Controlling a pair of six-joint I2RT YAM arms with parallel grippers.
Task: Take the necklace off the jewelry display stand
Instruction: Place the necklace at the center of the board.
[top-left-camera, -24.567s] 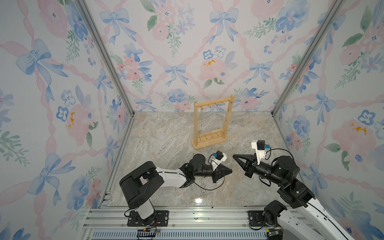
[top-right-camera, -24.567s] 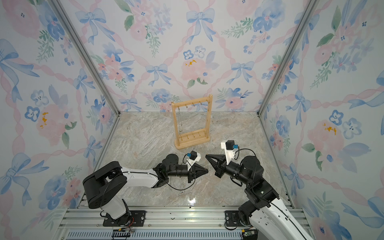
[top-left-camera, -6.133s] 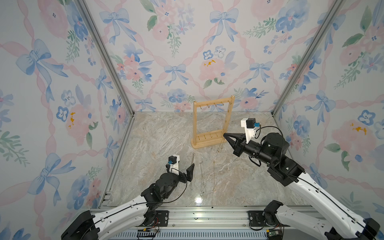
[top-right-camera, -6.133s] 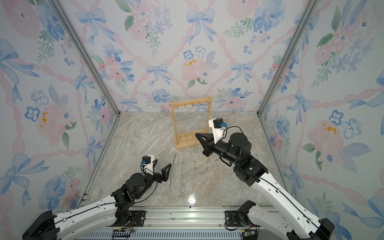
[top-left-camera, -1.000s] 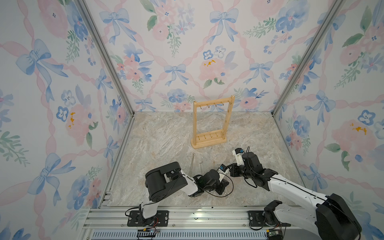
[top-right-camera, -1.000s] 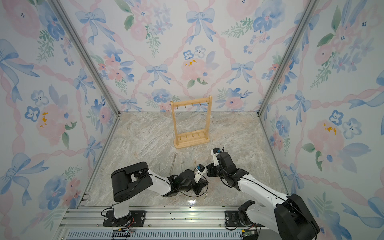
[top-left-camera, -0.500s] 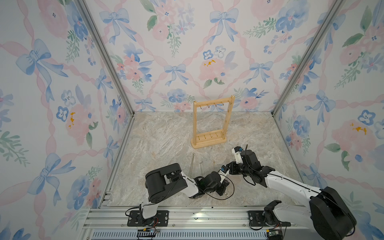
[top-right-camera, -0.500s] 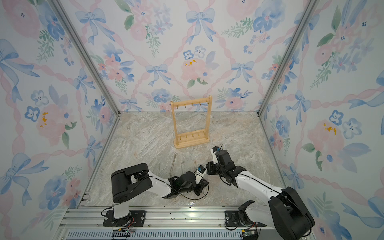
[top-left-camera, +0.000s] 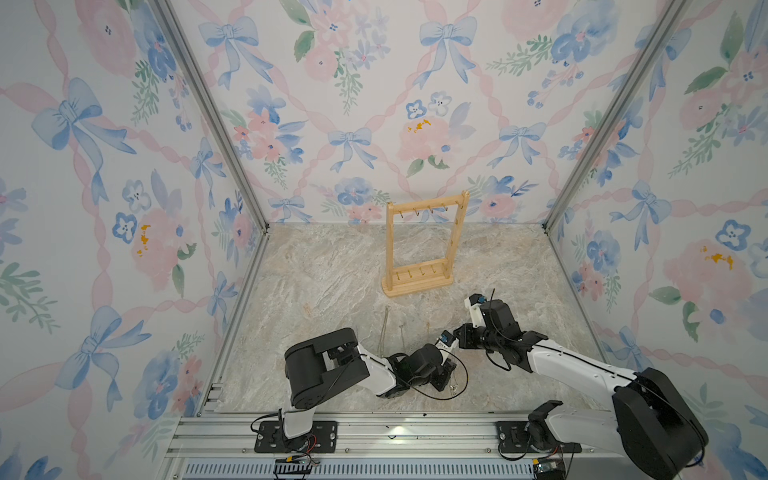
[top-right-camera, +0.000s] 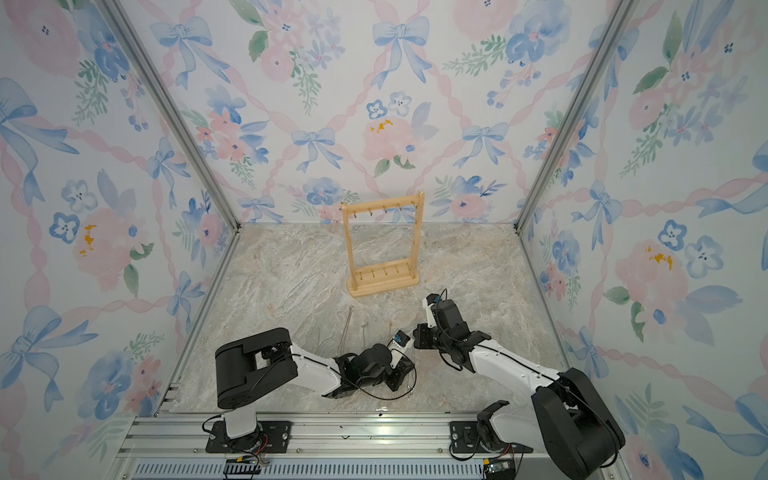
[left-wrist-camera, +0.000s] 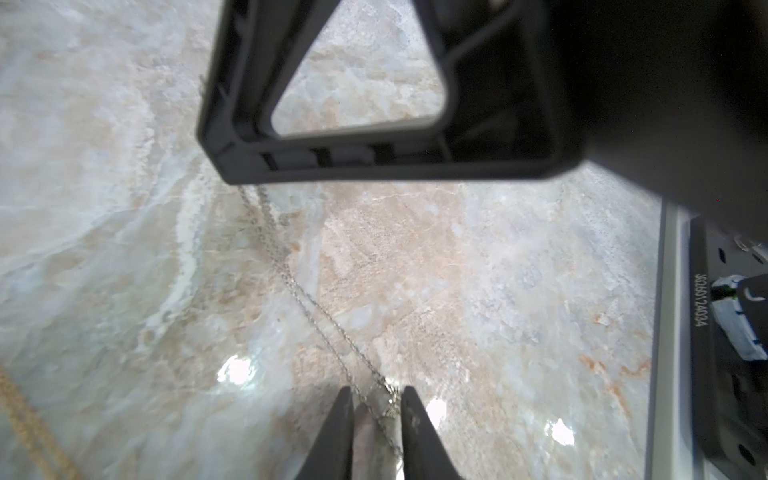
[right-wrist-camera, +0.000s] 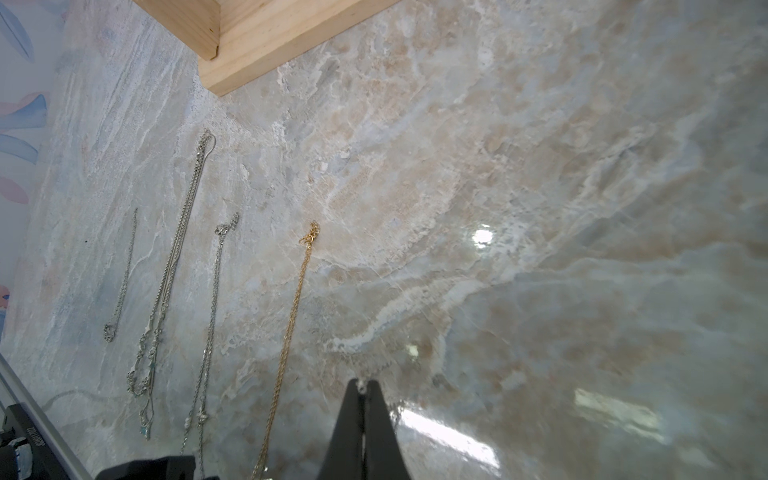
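Note:
The silver necklace's parts cross at the open fingers of my left gripper, so it should pinch the necklace's pendant end (top-left-camera: 453, 388) and pull it toward the front bar.
The jewelry display stand (top-left-camera: 390, 245) (top-right-camera: 351, 249) stands upright at the back of the marble table with bare hooks; a corner of its base (right-wrist-camera: 257, 37) shows in the right wrist view. A thin silver necklace (left-wrist-camera: 307, 299) lies stretched on the marble near the front edge. Its pendant end rests between the slightly parted fingers of my left gripper (left-wrist-camera: 376, 401) (top-left-camera: 451, 376) (top-right-camera: 401, 380), which is open. My right gripper (right-wrist-camera: 363, 386) (top-left-camera: 459, 334) (top-right-camera: 417, 336) is shut, with a small silver link of the necklace pinched at its tips. The chain runs under its black finger (left-wrist-camera: 374, 162).
Several other necklaces lie side by side on the marble left of the grippers: a gold chain (right-wrist-camera: 295, 307) (left-wrist-camera: 25, 424) and silver chains (right-wrist-camera: 212, 316) (right-wrist-camera: 174, 257) (right-wrist-camera: 124, 274) (top-left-camera: 386, 332). The aluminium front rail (left-wrist-camera: 669, 332) runs close to the left gripper. Floral walls enclose three sides.
My left gripper's jaws have closed to a narrow gap around the pendant end of the chain. Both arms have come down, and the right gripper stays shut.

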